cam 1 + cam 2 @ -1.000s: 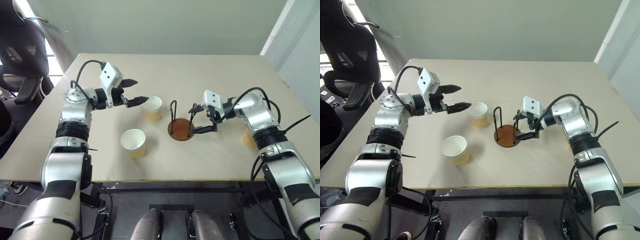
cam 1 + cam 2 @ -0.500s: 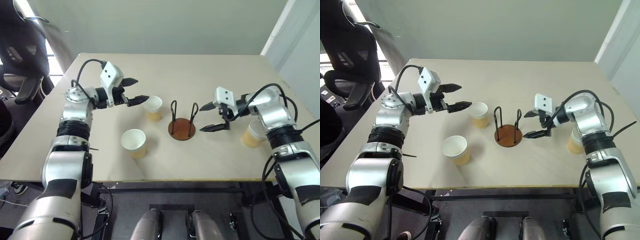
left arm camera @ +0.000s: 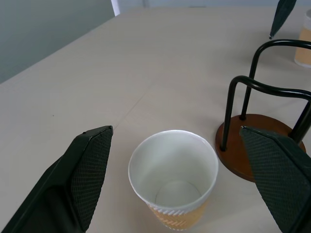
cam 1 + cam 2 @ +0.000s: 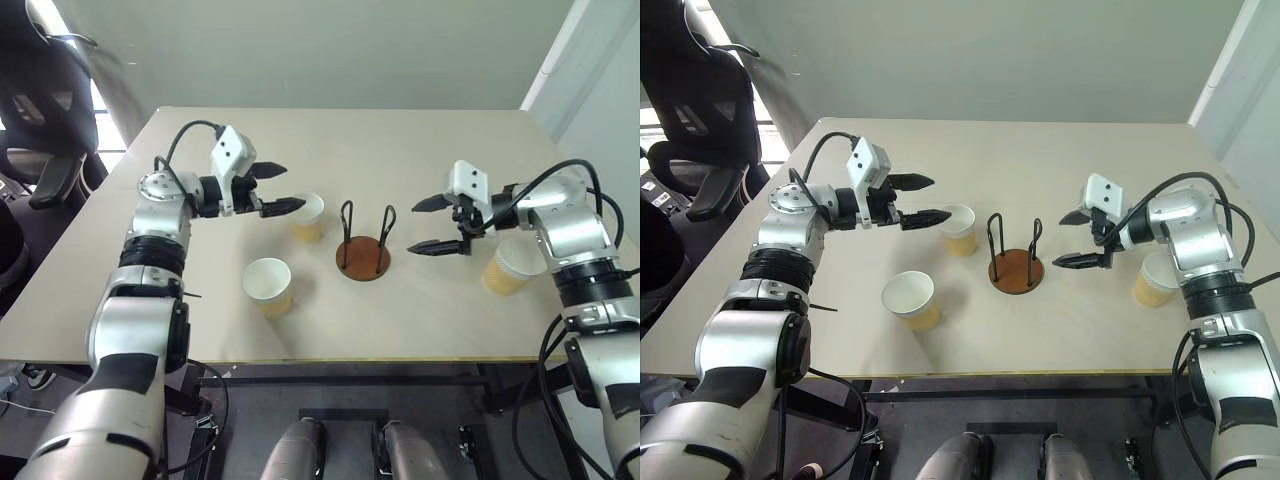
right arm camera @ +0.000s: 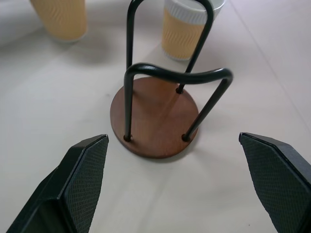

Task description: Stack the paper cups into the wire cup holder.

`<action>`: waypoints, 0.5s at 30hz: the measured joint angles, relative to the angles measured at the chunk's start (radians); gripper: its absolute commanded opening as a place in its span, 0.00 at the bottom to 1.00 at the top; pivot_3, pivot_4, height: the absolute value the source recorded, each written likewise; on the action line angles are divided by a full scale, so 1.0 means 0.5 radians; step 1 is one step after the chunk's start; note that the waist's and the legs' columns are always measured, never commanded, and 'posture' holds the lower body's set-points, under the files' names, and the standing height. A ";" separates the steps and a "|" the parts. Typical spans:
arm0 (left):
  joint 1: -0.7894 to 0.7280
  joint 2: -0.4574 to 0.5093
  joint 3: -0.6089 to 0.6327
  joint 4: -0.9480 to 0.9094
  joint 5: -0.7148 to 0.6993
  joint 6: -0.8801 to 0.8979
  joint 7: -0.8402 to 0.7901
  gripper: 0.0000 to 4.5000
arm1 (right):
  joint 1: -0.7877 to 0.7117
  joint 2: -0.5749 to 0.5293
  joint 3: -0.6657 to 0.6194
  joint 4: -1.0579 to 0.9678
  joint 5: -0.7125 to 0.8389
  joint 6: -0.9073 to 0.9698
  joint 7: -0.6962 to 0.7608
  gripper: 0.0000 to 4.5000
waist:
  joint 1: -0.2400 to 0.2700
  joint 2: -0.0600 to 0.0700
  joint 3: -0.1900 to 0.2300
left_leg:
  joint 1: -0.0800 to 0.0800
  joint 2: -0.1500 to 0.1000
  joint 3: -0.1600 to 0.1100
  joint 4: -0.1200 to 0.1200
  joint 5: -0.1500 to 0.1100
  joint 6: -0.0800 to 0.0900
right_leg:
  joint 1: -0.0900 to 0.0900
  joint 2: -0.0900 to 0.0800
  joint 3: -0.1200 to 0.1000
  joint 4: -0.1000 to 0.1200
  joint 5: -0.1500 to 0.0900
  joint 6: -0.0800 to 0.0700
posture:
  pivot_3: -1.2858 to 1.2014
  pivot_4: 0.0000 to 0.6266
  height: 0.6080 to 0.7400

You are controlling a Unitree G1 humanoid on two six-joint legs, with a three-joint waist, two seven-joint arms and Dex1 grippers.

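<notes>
The robot's right gripper will next go to the paper cup standing apart from the others and close on that cup's rim (image 4: 536,274).
Three tan paper cups stand upright on the table. One cup (image 4: 307,216) is left of the wire cup holder (image 4: 363,255), a second (image 4: 268,285) sits nearer the front edge, and the third (image 4: 510,266) stands at the right. The holder, a brown disc with two black wire loops, is empty. My left gripper (image 4: 291,186) is open, level, with its fingertips just left of the first cup (image 3: 174,182). My right gripper (image 4: 413,228) is open, hanging a little right of the holder (image 5: 154,116) and pointing at it. Neither gripper holds anything.
The beige table (image 4: 400,150) has bare room behind the holder and along its front edge. A black office chair (image 4: 40,100) stands off the table's left side. A white wall panel (image 4: 590,90) rises at the far right.
My right gripper has drawn back to the right and a little up from the holder's base, uncovering the cup at the right. The left gripper has stayed beside its cup.
</notes>
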 measured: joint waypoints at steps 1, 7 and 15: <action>0.000 0.001 -0.004 0.004 0.002 -0.001 -0.002 1.00 | 0.000 -0.002 -0.005 -0.015 0.003 0.015 -0.016 0.99 | 0.000 0.000 0.000 | 0.000 0.000 0.000 0.000 0.000 0.000 | 0.000 0.000 0.000 0.000 0.000 0.000 | 0.52 0.24 1.00; -0.036 0.006 -0.011 0.020 0.020 -0.012 -0.008 1.00 | -0.001 -0.107 -0.019 -0.145 0.024 0.119 -0.042 0.99 | 0.005 0.000 0.000 | -0.001 0.000 0.000 0.000 0.000 0.000 | 0.000 0.000 0.000 -0.001 -0.001 0.001 | 0.52 0.24 1.00; -0.036 -0.005 -0.011 0.023 0.016 -0.017 -0.122 1.00 | 0.020 -0.361 -0.028 -0.493 0.195 0.439 0.144 0.99 | 0.003 0.000 0.000 | -0.002 0.000 0.000 0.000 0.006 0.011 | 0.000 0.001 0.000 -0.001 -0.007 0.005 | 0.52 0.24 1.00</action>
